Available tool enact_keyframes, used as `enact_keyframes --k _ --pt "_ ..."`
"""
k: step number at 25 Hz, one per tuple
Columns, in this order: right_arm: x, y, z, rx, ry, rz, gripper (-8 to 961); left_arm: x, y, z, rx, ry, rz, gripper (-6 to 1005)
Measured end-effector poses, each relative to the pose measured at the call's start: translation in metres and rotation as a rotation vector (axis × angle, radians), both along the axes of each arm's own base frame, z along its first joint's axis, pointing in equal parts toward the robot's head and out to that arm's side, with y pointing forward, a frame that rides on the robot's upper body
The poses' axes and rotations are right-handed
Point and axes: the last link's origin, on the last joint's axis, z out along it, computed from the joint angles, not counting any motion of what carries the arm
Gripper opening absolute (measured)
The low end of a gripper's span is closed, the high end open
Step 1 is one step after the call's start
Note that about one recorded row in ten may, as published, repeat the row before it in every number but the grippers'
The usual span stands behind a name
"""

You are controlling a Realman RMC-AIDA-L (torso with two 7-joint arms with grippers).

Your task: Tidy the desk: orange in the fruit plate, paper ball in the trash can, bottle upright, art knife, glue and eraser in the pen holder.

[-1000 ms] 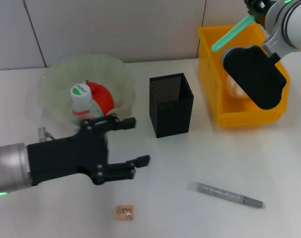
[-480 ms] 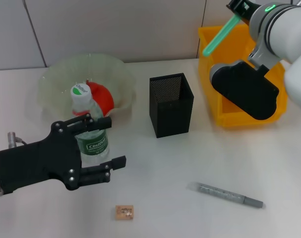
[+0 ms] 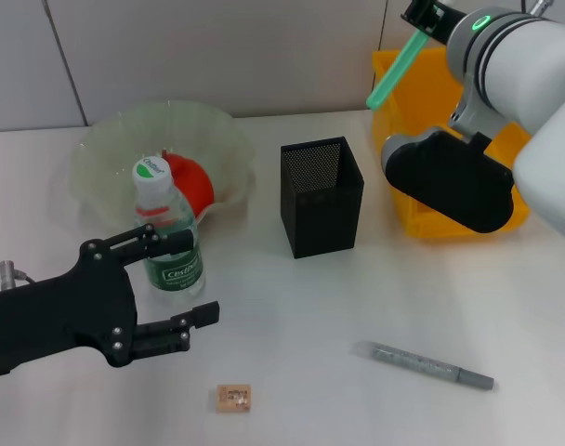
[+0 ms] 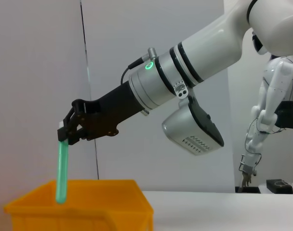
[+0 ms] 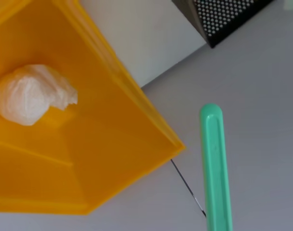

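Observation:
My right gripper is for the green art knife. Next, I set it down inside the black pen holder (image 3: 334,163), next to the yellow trash can.
My right gripper (image 3: 424,19) is high at the back right, shut on the green art knife (image 3: 396,72), which hangs slanted over the yellow trash can (image 3: 436,88). The left wrist view shows that gripper (image 4: 69,132) pinching the knife (image 4: 62,168). A paper ball (image 5: 33,98) lies inside the can (image 5: 103,159). The bottle (image 3: 167,234) stands upright beside the fruit plate (image 3: 106,139), which holds the orange (image 3: 191,181). My left gripper (image 3: 203,277) is open just in front of the bottle. The black pen holder (image 3: 321,195) stands mid-table. A grey glue pen (image 3: 422,364) and a small eraser (image 3: 233,398) lie near the front.
A grey panelled wall runs behind the table. The trash can stands just right of the pen holder (image 5: 228,14). My left arm's black body lies across the table's front left corner.
My left gripper drew back to the left and front, away from the upright bottle. My right gripper carried the green knife leftward, toward the pen holder.

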Motion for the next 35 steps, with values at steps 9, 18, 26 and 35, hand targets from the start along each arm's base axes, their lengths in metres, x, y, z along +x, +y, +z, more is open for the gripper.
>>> enact_keyframes --k 9,18,26,35 --pt "-0.008 -0.005 -0.014 -0.046 -0.037 0.043 180 -0.002 -0.002 -0.006 0.005 -0.019 0.023 796" --pt "-0.016 -0.008 -0.026 -0.081 -0.060 0.073 184 -0.001 -0.004 -0.010 0.026 -0.033 0.018 796" --pt "-0.018 -0.011 -0.034 -0.096 -0.057 0.079 188 -0.001 -0.002 -0.009 0.037 -0.036 0.023 796" --pt "-0.019 -0.018 -0.049 -0.122 -0.061 0.083 193 0.000 0.001 -0.010 0.050 -0.043 0.018 796"
